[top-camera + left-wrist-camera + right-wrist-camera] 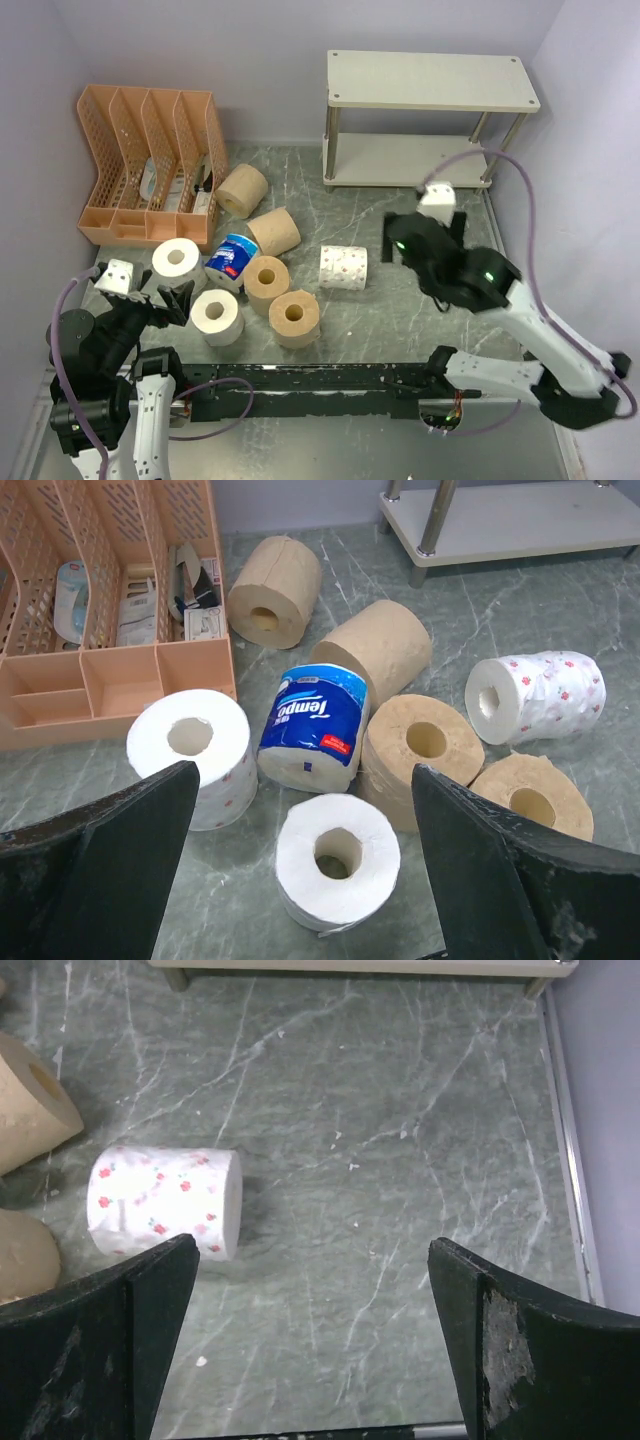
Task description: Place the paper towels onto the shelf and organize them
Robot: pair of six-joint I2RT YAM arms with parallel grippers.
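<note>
My right gripper should go to the dotted roll next and close on its end edge (365, 259) (237, 1179) that faces away from the tan rolls.
Several paper towel rolls lie in a cluster at centre-left of the table: two white ones (177, 262) (217, 316), a blue-and-white wrapped one (232, 257), tan ones (243, 190) (274, 231) (267, 282) (294, 318), and a dotted white one (343, 267). The cream two-tier shelf (430, 82) stands at the back right with nothing on it. My left gripper (170, 303) is open, just short of the near white roll (338, 855). My right gripper (420, 240) is open and empty above bare table, right of the dotted roll (165, 1200).
An orange slotted file organizer (140, 165) with small items stands at the back left, next to the rolls. Purple walls close in the back and both sides. The table's right rim (565, 1160) runs close to my right gripper. A black rail (320, 380) lies along the near edge.
</note>
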